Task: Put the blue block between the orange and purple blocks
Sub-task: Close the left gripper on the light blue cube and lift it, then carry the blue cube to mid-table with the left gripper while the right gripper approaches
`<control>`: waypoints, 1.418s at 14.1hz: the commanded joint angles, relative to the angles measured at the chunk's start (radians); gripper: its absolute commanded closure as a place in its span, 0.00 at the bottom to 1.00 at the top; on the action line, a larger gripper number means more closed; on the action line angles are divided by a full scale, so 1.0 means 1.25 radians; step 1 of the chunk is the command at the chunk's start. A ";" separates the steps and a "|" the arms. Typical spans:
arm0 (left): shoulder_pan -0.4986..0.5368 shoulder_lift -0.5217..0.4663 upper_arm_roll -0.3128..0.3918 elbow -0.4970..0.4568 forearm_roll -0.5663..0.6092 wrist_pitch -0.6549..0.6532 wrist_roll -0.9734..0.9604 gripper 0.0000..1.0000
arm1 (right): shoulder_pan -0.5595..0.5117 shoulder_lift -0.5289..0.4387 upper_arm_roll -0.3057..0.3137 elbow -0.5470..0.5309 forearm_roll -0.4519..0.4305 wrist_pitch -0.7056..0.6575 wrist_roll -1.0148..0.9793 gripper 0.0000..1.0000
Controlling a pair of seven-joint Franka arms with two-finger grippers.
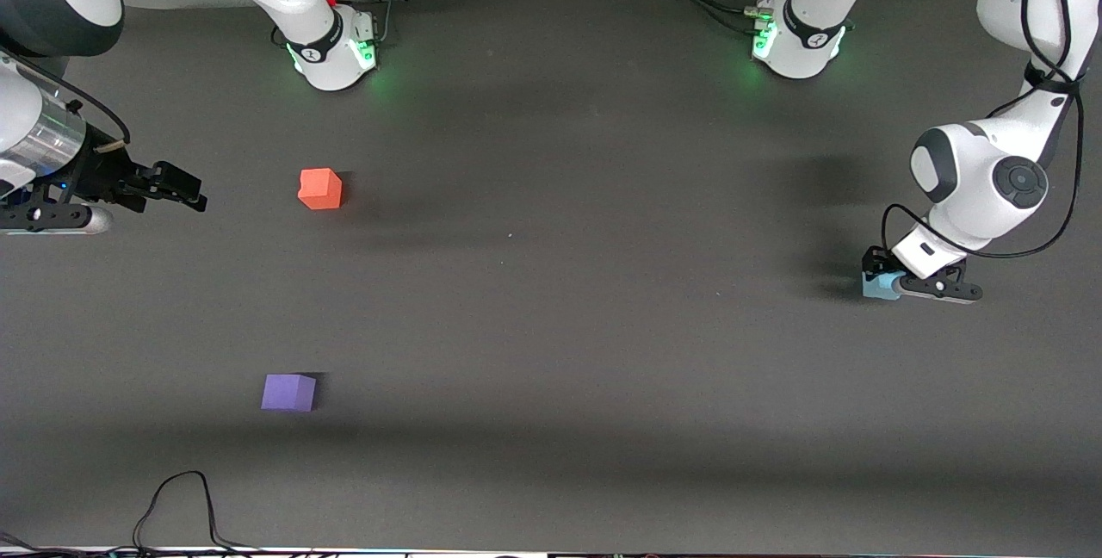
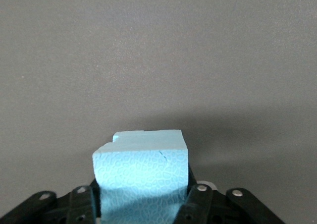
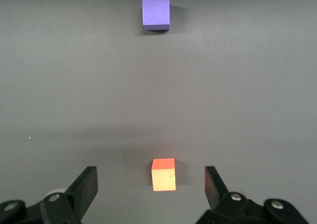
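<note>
Next, I set the blue block down with my left gripper on the bare middle of the dark grey table (image 1: 543,254).
The light blue block (image 1: 878,286) sits low at the left arm's end of the table, between the fingers of my left gripper (image 1: 882,280), which is shut on it. In the left wrist view the block (image 2: 141,169) fills the space between the black fingers (image 2: 198,201). The orange block (image 1: 319,189) lies toward the right arm's end. The purple block (image 1: 288,392) lies nearer to the front camera than the orange one. My right gripper (image 1: 191,188) is open and empty, in the air beside the orange block. The right wrist view shows the orange block (image 3: 163,174) and the purple block (image 3: 156,12).
The dark grey table (image 1: 560,325) carries only the three blocks. The two arm bases (image 1: 331,50) (image 1: 796,41) stand along the back edge. A black cable (image 1: 181,502) loops at the table's front edge.
</note>
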 commanded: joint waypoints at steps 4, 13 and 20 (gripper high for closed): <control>-0.009 -0.012 0.005 0.091 0.007 -0.136 0.001 0.61 | 0.004 -0.004 -0.003 -0.004 0.002 0.007 -0.016 0.00; -0.326 -0.011 -0.002 0.485 -0.004 -0.685 -0.507 0.61 | 0.003 -0.003 -0.006 -0.004 0.002 0.008 -0.036 0.33; -0.666 0.233 -0.018 0.759 -0.004 -0.637 -0.971 0.62 | 0.003 -0.001 -0.008 -0.005 0.002 0.008 -0.040 0.00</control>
